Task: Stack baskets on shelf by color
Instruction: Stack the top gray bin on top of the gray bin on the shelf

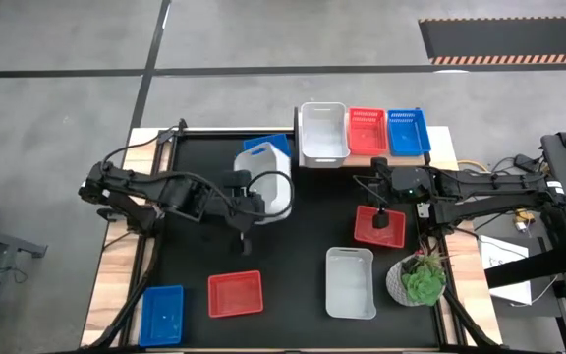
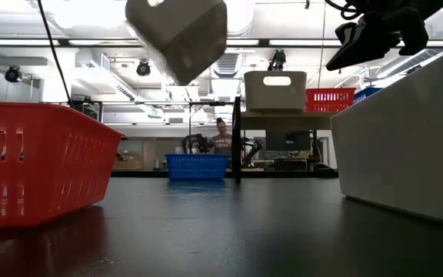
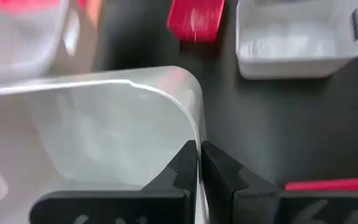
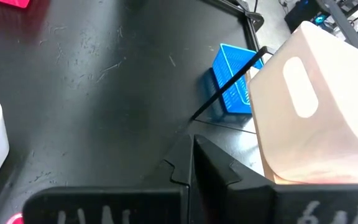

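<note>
The robot's left gripper should put the white basket down between the blue basket (image 1: 276, 211) beneath it and the front red basket. The white basket is now held over the table.
The shelf (image 1: 438, 147) at the table's far right carries a white basket (image 1: 323, 133), a red basket (image 1: 366, 131) and a blue basket (image 1: 408, 131) side by side. My left gripper (image 3: 199, 158) is shut on another white basket (image 1: 271, 182), which it holds in the air over the table's middle left. A blue basket (image 1: 263, 147) rests on the table partly beneath it. My right gripper (image 1: 379, 208) hangs shut and empty above a red basket (image 1: 379, 228) on the table. My left gripper pinches the white basket's wall at its rim (image 3: 196, 127), close to a rounded corner, with one finger inside and one outside. The fingers come slanting down from the table's left. The basket is lifted clear and hangs tilted (image 2: 177, 35).
Near the front edge lie a blue basket (image 1: 162, 315), a red basket (image 1: 235, 293) and a white basket (image 1: 350, 282). A potted green plant (image 1: 421, 280) stands at the front right. Bare black tabletop lies between the two arms.
</note>
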